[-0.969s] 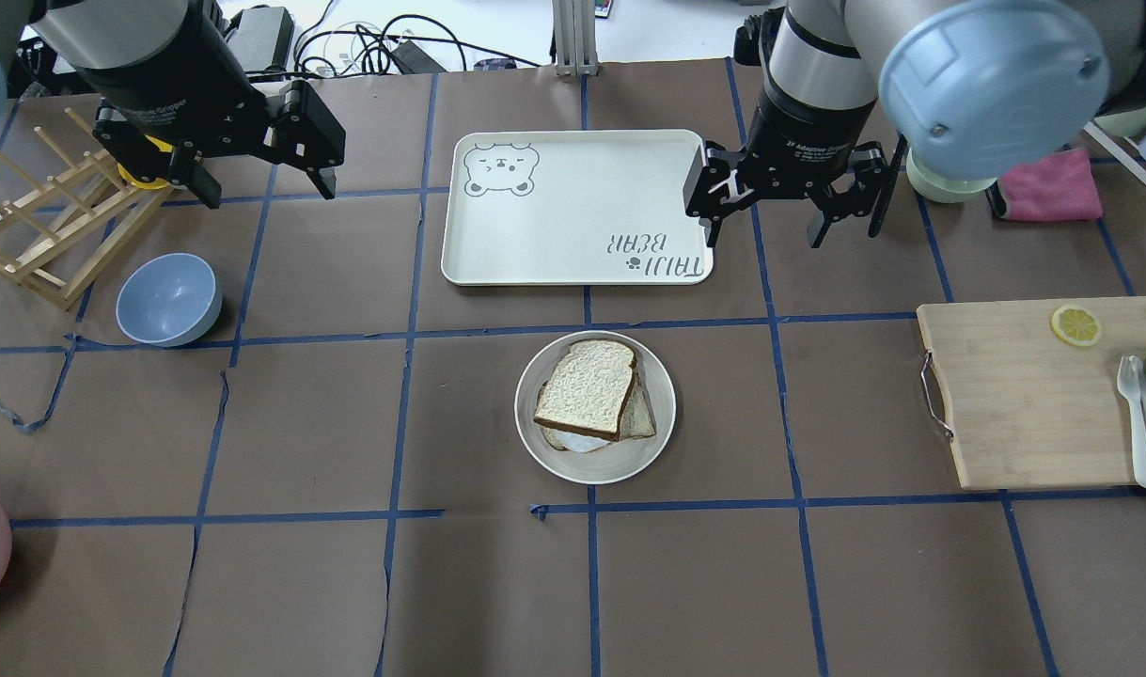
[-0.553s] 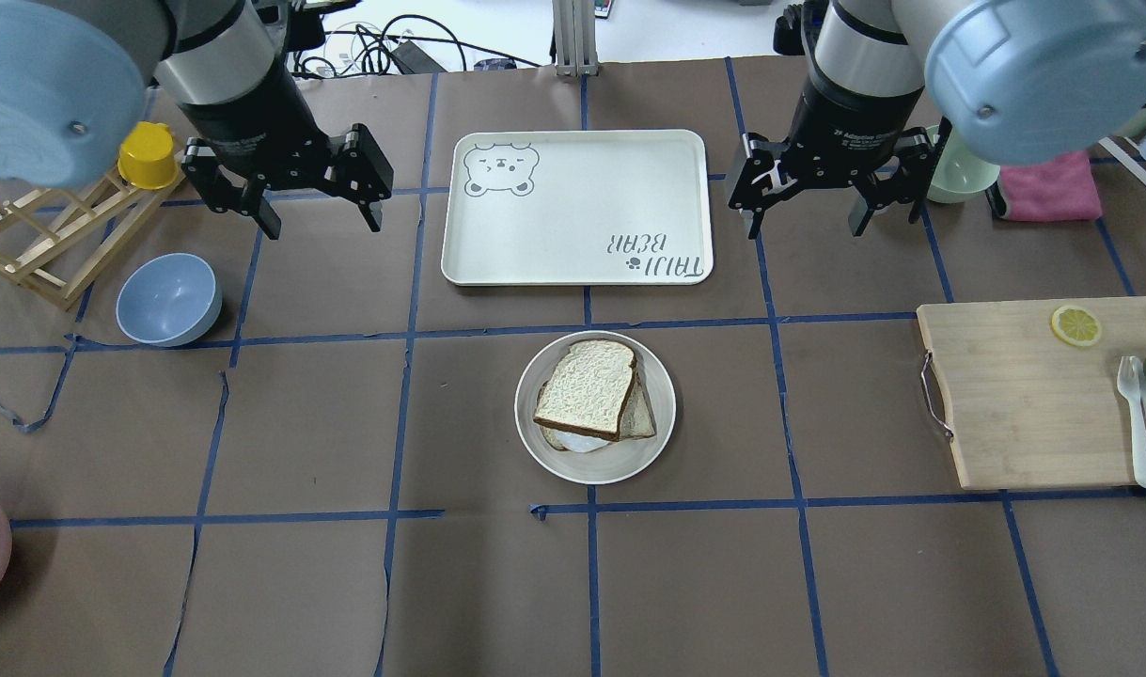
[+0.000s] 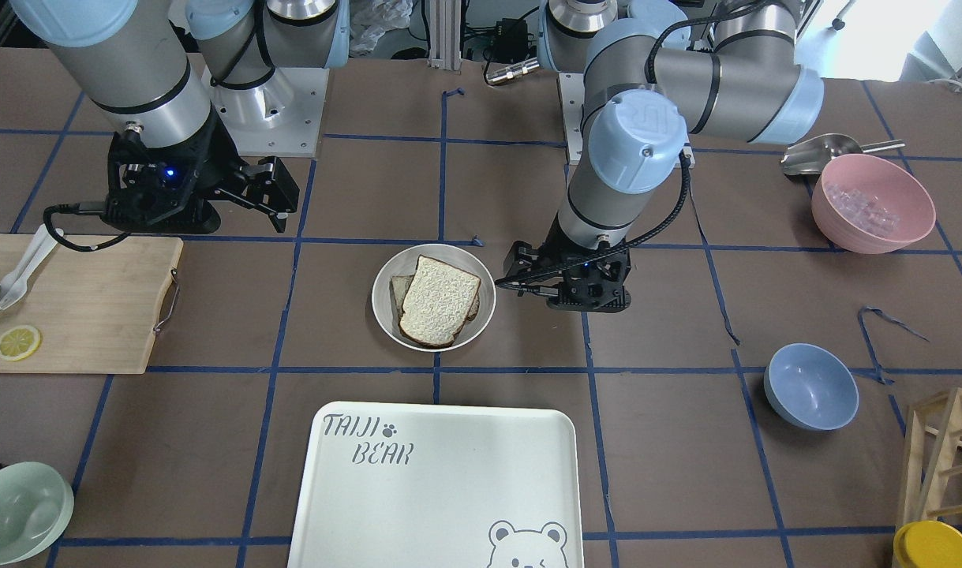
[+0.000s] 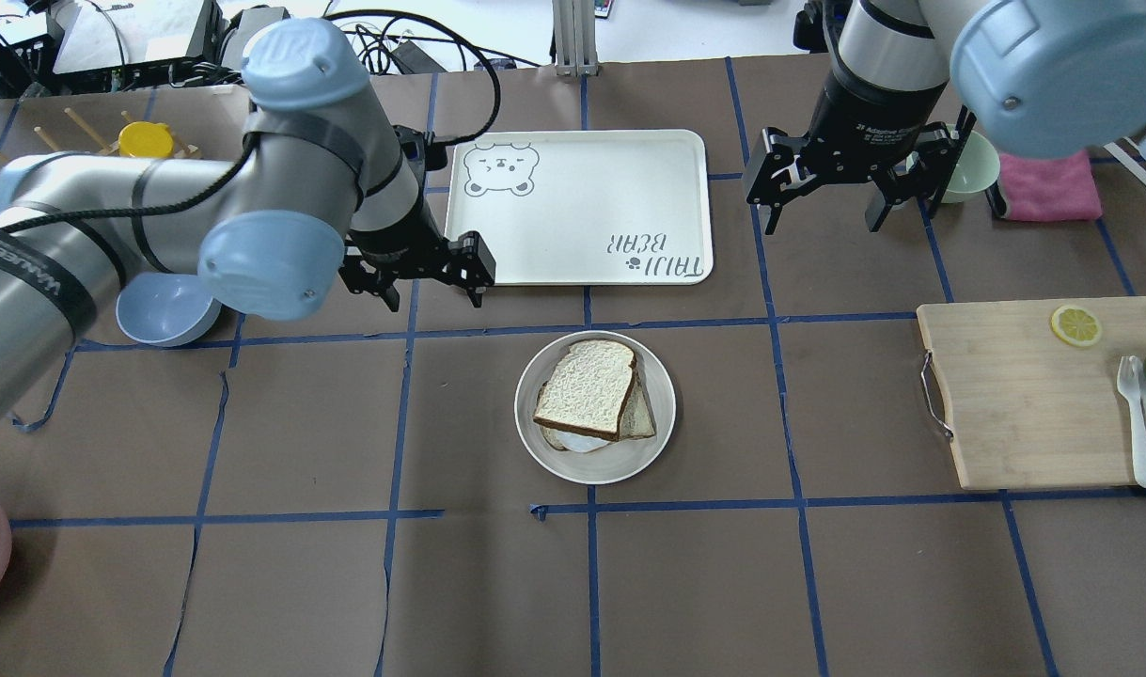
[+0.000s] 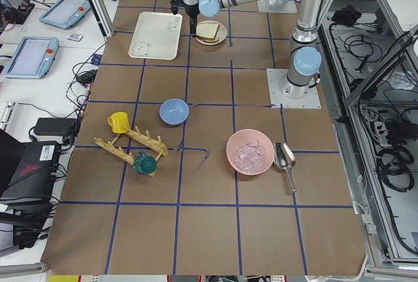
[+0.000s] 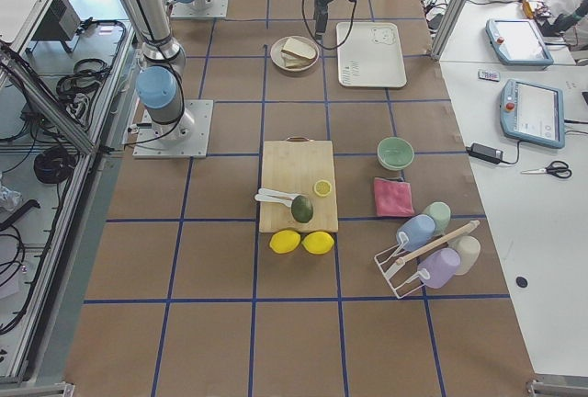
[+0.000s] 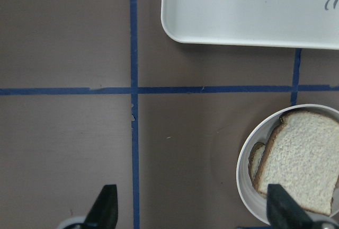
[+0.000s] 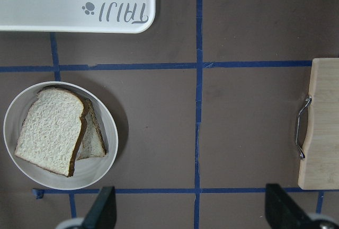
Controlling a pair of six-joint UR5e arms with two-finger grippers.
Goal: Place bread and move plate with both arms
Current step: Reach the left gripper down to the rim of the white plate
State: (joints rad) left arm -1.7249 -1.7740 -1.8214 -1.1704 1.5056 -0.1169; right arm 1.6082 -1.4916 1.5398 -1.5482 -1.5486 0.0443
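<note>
Next, I move my left gripper to the cream plate and close it on the plate's rim (image 3: 494,293) (image 7: 238,178) next to the darker slice, facing the blue bowl.
The pale bread (image 4: 587,387) lies on top of a darker slice on the round cream plate (image 4: 662,434) at the table's middle. A bit of white shows under the slices. My left gripper (image 4: 431,293) is open and empty. It hovers left of the plate, near the tray's front left corner. In the front view the left gripper (image 3: 520,282) is just beside the plate (image 3: 386,315). My right gripper (image 4: 824,221) is open and empty, right of the tray and well off the plate. The wrist views show the bread (image 7: 299,160) (image 8: 50,131).
A white bear-print tray (image 4: 582,207) lies behind the plate. A blue bowl (image 4: 164,310) sits under my left arm. A wooden cutting board (image 4: 1024,395) with a lemon slice lies at the right. A green bowl (image 4: 972,174) and a pink cloth (image 4: 1052,183) are at the back right.
My left arm has swung in from the far left to beside the tray's front corner, near the plate. My right gripper has drifted right. Both stay open; bread and plate have not moved.
</note>
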